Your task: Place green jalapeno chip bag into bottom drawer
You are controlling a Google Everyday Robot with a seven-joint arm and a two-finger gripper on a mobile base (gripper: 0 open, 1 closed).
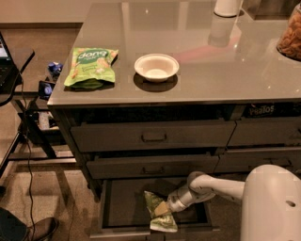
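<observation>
Next, my gripper releases the green jalapeno chip bag on the bottom drawer's dark bottom point(151, 209), halfway across, close to the front edge. The bag now hangs low over that floor.
The green jalapeno chip bag point(158, 212) is crumpled, dark green with a pale end, and hangs inside the open bottom drawer point(123, 206), low over its dark floor near the front edge. My gripper point(164, 208) reaches down into the drawer from the right on a white arm and is shut on the bag's upper middle. The drawer is pulled out below two drawers with bar handles.
On the grey counter point(211, 70) lie a light-green "dang" pouch point(91, 67) and a white bowl point(156, 67). A white cylinder point(227, 7) and a jar of snacks point(290, 35) stand at the back right. A stand with cables point(28, 117) is to the left.
</observation>
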